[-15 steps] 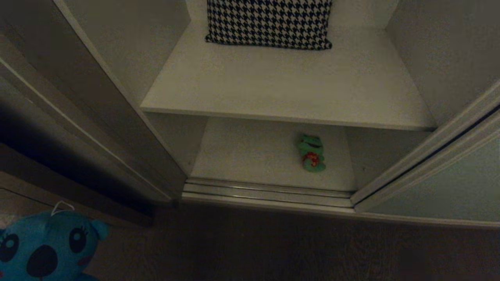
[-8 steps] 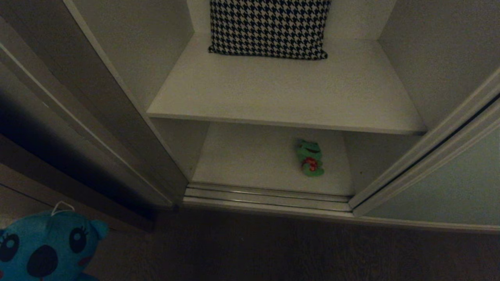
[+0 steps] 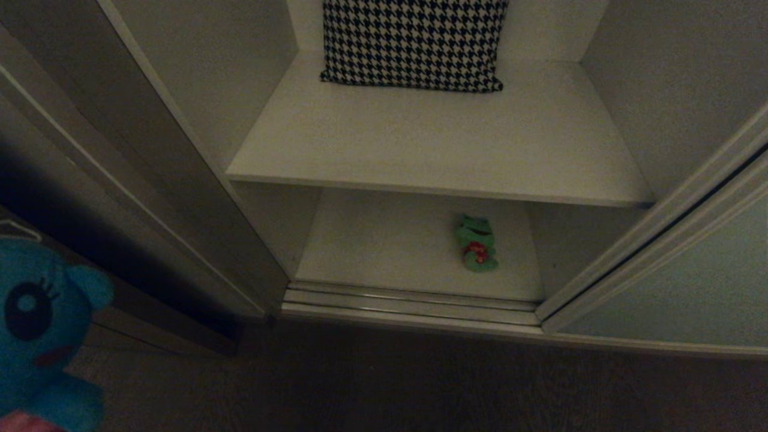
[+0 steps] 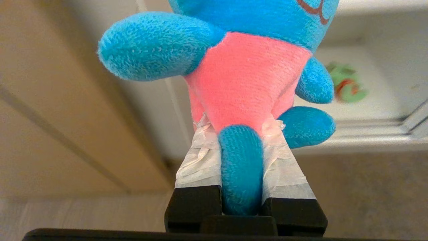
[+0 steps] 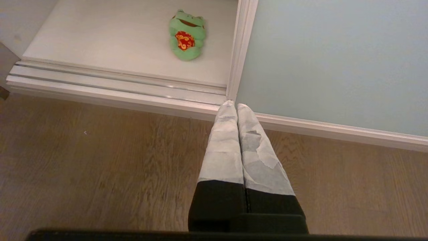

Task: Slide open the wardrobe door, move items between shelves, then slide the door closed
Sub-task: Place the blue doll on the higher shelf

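Note:
I need to let go of the teal-blue bear with my left gripper on the upper shelf [image 3: 302, 101] between the houndstooth pillow and the side of the wardrobe.
My left gripper [image 4: 238, 126] is shut on the teal-blue bear [image 4: 247, 73], its taped fingers [image 4: 200, 157] pinching the pink belly with one leg between them. In the head view the bear [image 3: 36, 324] hangs at the lower left, in front of the wardrobe's left side. The green frog [image 3: 477, 243] lies on the lower white shelf [image 3: 384, 246], toward its right, and also shows in both wrist views [image 4: 346, 87] [image 5: 186, 35]. The upper shelf [image 3: 432, 144] sits above it. The sliding wardrobe door [image 3: 690, 288] stands pushed to the right. My right gripper [image 5: 233, 104] is shut and empty, above the floor by the door's edge [image 5: 240, 50].
A black-and-white houndstooth pillow [image 3: 414, 42] leans at the back of the upper shelf. A metal door track [image 3: 408, 300] runs along the wardrobe's front. Dark panelling [image 3: 60, 198] flanks the opening on the left. Brown wood floor [image 5: 100, 167] lies in front.
The bear has risen and shifted left in the head view, so part of its head is cut off at the edge. The camera tilted slightly early on. The frog has not moved.

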You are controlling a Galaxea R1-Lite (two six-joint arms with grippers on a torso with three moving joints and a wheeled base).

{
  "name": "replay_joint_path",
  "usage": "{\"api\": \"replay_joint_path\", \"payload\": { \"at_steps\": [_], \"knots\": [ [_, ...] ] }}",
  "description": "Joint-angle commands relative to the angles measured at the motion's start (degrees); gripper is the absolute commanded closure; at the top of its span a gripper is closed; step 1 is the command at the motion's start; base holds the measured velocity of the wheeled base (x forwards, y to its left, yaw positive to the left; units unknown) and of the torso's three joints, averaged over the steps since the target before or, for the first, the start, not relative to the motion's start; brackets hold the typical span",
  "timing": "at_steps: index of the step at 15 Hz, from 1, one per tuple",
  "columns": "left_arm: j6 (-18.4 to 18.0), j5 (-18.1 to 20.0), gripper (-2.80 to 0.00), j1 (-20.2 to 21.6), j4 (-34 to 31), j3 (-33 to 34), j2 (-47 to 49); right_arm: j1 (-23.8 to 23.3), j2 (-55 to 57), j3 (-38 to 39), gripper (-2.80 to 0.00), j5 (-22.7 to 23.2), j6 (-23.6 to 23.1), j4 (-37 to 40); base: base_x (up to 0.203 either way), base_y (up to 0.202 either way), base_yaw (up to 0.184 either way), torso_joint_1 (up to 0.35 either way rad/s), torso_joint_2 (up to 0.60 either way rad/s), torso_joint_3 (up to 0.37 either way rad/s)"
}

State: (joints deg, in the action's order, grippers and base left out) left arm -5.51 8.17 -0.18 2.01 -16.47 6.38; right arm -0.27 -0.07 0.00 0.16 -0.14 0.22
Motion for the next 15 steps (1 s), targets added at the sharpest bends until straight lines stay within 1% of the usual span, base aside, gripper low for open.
{"api": "replay_joint_path", "payload": {
  "at_steps": [1, 3, 5, 8, 10, 11, 13, 15],
  "knots": [
    [0.0, 1.5, 0.0, 0.0, 0.4, -6.0, 11.2, 0.0, 0.1, 0.0, 0.0, 0.0, 0.0, 0.0, 0.0, 0.0, 0.0, 0.0, 0.0, 0.0],
    [0.2, 3.9, 0.0, 0.0, 2.4, -11.1, 21.8, 0.0, 0.1, 0.0, 0.0, 0.0, 0.0, 0.0, 0.0, 0.0, 0.0, 0.0, 0.0, 0.0],
    [0.3, 5.3, 0.0, -0.8, 7.7, -16.1, 36.0, 0.0, 0.0, 0.0, 0.0, 0.0, 0.0, 0.0, 0.0, 0.0, 0.0, 0.0, 0.0, 0.0],
    [0.6, 5.6, 0.0, -3.0, 18.2, -24.9, 56.8, 0.0, 0.1, 0.0, 0.0, 0.0, 0.0, 0.0, 0.0, 0.0, 0.0, 0.0, 0.0, 0.0],
    [1.7, 5.7, 0.0, -4.2, 22.6, -33.4, 68.3, 0.0, 0.0, 0.0, 0.0, 0.0, 0.0, 0.0, 0.0, 0.0, 0.0, 0.0, 0.0, 0.0],
    [2.8, 5.7, 0.0, -4.8, 24.0, -38.5, 73.7, 0.0, 0.0, 0.0, 0.0, 0.0, 0.0, 0.0, 0.0, 0.0, 0.0, 0.0, 0.0, 0.0],
    [5.1, 5.7, 0.0, -6.1, 25.7, -46.2, 82.7, 0.0, 0.1, 0.0, 0.0, 0.0, 0.0, 0.0, 0.0, 0.0, 0.0, 0.0, 0.0, 0.0],
    [6.5, 5.7, 0.0, -7.7, 26.6, -51.7, 90.0, 0.0, 0.0, 0.0, 0.0, 0.0, 0.0, 0.0, 0.0, 0.0, 0.0, 0.0, 0.0, 0.0]
  ]
}}
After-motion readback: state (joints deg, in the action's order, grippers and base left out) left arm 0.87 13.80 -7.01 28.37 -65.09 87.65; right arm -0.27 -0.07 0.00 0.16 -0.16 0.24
